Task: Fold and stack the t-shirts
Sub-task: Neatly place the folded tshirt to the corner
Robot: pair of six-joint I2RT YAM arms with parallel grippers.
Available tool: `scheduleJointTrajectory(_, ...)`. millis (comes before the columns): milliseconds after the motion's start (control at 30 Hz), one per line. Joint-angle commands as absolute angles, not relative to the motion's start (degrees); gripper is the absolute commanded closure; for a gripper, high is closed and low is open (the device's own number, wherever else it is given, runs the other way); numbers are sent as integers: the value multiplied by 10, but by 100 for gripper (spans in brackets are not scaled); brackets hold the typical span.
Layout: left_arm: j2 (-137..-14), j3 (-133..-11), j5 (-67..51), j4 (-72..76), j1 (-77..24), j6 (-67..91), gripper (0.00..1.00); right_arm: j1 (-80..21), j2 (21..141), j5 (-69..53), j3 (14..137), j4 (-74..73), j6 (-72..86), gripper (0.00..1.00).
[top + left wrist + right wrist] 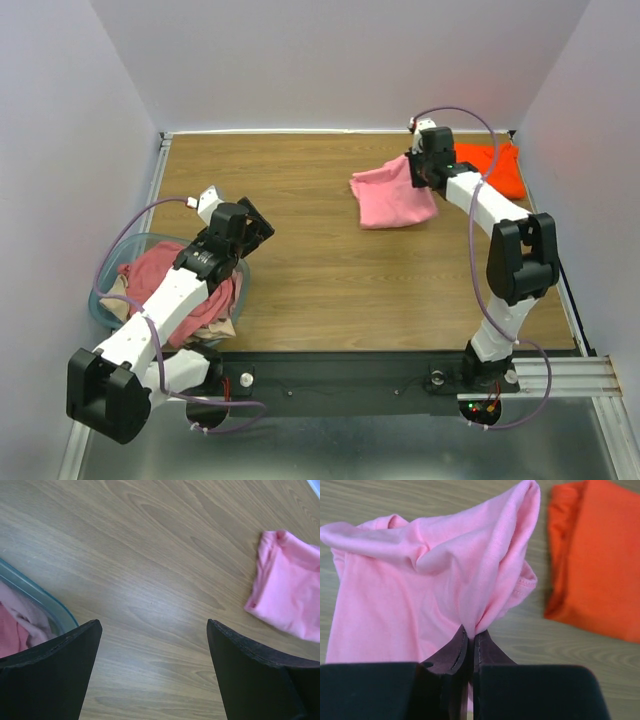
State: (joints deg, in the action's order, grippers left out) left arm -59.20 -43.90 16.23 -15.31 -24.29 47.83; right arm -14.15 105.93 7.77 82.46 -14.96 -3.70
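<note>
I have a light pink t-shirt to place with my right gripper. Next, I lay it down on top of the folded bright orange t-shirt (pixel 490 164).
A light pink t-shirt (pixel 392 198) (pixel 420 585) (pixel 290 587) lies partly folded on the wooden table, at the back right. My right gripper (pixel 420 183) (pixel 471 630) is shut on a bunched edge of it and lifts that edge. Just right of it rests a folded bright orange t-shirt (pixel 492 166) (pixel 600 555). More t-shirts, dusty rose and tan (pixel 165 272), fill the tub at the left, and my left arm hides part of them. Above the tub's far rim, my left gripper (pixel 252 222) (pixel 152 630) hangs open over bare wood with nothing between its fingers.
The clear bluish plastic tub (pixel 106 276) (pixel 35 592) stands at the near left corner. White walls close the table on three sides. A metal rail (pixel 560 375) with the arm bases runs along the near edge.
</note>
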Motion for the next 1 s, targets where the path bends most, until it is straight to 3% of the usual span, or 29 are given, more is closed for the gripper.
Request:
scheduleJointTrajectory(0,-581,-441,184,-174,-242,478,1,-103,1051,112,849,-148,-148,100)
scheduleJointTrajectory(267,-604,-444,192,-182,-240,474,2,-27,1081,142,929,-151,-192,100)
scheduleJointTrajectory(967,-632,-446,193,-165,-231,468,2,15,1069,161,1053,-177,-202,100)
